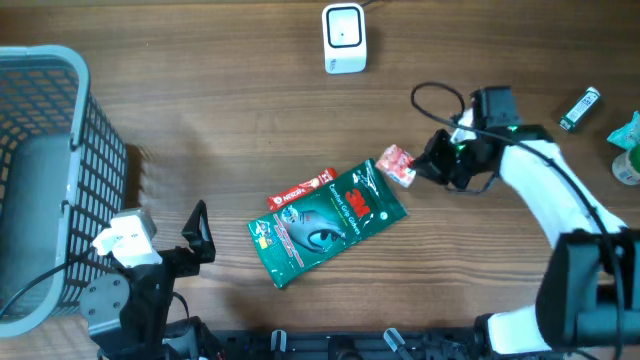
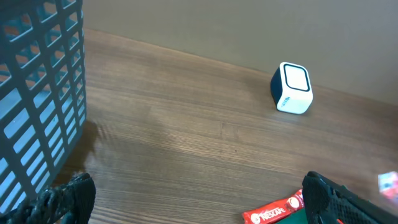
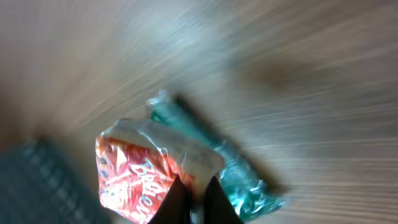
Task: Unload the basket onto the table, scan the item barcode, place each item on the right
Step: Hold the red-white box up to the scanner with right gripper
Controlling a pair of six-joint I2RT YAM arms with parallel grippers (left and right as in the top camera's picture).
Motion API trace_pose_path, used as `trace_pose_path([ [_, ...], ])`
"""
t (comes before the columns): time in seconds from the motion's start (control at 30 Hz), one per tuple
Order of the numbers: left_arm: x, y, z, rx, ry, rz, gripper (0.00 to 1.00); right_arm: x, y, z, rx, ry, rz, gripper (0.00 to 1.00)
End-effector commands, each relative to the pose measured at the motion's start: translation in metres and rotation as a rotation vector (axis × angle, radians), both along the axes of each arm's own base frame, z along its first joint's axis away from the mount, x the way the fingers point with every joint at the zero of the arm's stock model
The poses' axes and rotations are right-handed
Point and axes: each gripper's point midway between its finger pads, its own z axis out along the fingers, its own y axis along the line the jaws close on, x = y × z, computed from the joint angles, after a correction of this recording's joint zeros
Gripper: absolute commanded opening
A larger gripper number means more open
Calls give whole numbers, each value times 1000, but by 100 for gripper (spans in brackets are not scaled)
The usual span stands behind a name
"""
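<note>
My right gripper needs to set the packet free on the table (image 1: 590,157), beside the teal item and in front of the tube. The packet is now at the green pouch's corner.
A small red and white snack packet (image 1: 396,164) lies at the upper right corner of a green 3M pouch (image 1: 325,222). My right gripper (image 1: 419,168) is shut on the packet's right edge. In the right wrist view, the dark fingertips (image 3: 177,202) pinch the packet (image 3: 137,171), with the green pouch (image 3: 239,171) behind it; that view is blurred. A red Nescafe stick (image 1: 300,188) lies along the pouch's upper left side. The white barcode scanner (image 1: 344,38) stands at the far middle of the table. My left gripper (image 1: 200,235) hangs open near the front left, holding nothing.
A grey mesh basket (image 1: 40,170) fills the left side, close to my left arm. A small green and white tube (image 1: 580,108) and a teal item (image 1: 628,140) lie at the far right. A black cable (image 1: 440,95) loops behind my right wrist.
</note>
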Motion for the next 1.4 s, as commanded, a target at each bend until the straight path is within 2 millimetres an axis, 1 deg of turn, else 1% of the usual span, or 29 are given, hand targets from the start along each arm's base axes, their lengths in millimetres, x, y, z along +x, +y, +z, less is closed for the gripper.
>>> trace_pose_path([
  [0.0, 0, 2, 1, -6, -6, 15, 100, -29, 33, 46, 315, -4, 159, 4],
  [0.03, 0, 2, 1, -7, -6, 16, 100, -40, 40, 57, 397, 34, 170, 6],
  [0.07, 0, 2, 1, -6, -6, 15, 100, -47, 44, 63, 446, 86, 155, 7],
  [0.13, 0, 2, 1, -6, -6, 15, 100, -57, 46, 69, 486, 147, 141, 4],
  [0.23, 0, 2, 1, -6, -6, 15, 100, -64, 46, 69, 492, 259, 75, 4],
  [0.33, 0, 2, 1, -6, -6, 15, 100, -63, 45, 67, 480, 262, 66, 4],
  [0.37, 0, 2, 1, -6, -6, 15, 100, -47, 44, 63, 452, 149, 100, 4],
  [0.43, 0, 2, 1, -7, -6, 15, 100, -3, 40, 63, 385, -143, 172, 4],
  [0.47, 0, 2, 1, -6, -6, 15, 100, 29, 32, 62, 285, -309, 176, 4],
  [0.5, 0, 2, 1, -6, -6, 15, 100, 56, 22, 62, 187, -427, 145, 4],
  [0.53, 0, 2, 1, -6, -6, 15, 100, 90, 7, 66, 60, -538, 55, 4],
  [0.57, 0, 2, 1, -7, -6, 15, 100, 115, -2, 76, -39, -651, 2, 4],
  [0.63, 0, 2, 1, -6, -6, 15, 100, 149, -17, 95, -196, -810, -102, 4],
  [0.67, 0, 2, 1, -6, -6, 15, 100, 169, -19, 112, -279, -932, -166, 5],
  [0.7, 0, 2, 1, -6, -6, 15, 100, 180, -14, 124, -330, -1019, -178, 4],
  [0.73, 0, 2, 1, -6, -6, 15, 100, 192, -3, 135, -412, -1146, -154, 5],
  [0.77, 0, 2, 1, -6, -6, 15, 100, 200, 9, 137, -459, -1223, -147, 4],
  [0.83, 0, 2, 1, -6, -6, 15, 100, 217, 23, 134, -557, -1369, -167, 5],
  [0.9, 0, 2, 1, -6, -6, 15, 100, 227, 31, 130, -585, -1491, -189, 5],
  [0.93, 0, 2, 1, -6, -6, 15, 100, 232, 39, 125, -594, -1604, -193, 5],
  [0.97, 0, 2, 1, -6, -6, 15, 100, 236, 45, 120, -614, -1649, -180, 5],
  [1.03, 0, 2, 1, -6, -6, 15, 100, 255, 64, 103, -633, -1660, -107, 5],
  [1.07, 0, 2, 1, -6, -6, 15, 100, 268, 83, 96, -620, -1676, -33, 5],
  [1.1, 0, 2, 1, -7, -6, 15, 100, 273, 89, 94, -616, -1681, -4, 5],
  [1.13, 0, 2, 1, -6, -6, 15, 100, 286, 97, 90, -608, -1663, 24, 5],
  [1.17, 0, 2, 1, -6, -6, 15, 100, 296, 95, 87, -609, -1636, 39, 4],
  [1.23, 0, 2, 1, -6, -6, 15, 100, 304, 109, 80, -543, -1620, 141, 5],
  [1.27, 0, 2, 1, -6, -6, 15, 100, 306, 110, 77, -536, -1613, 154, 5],
  [1.37, 0, 2, 1, -6, -6, 15, 100, 304, 116, 55, -522, -1574, 195, 5],
])
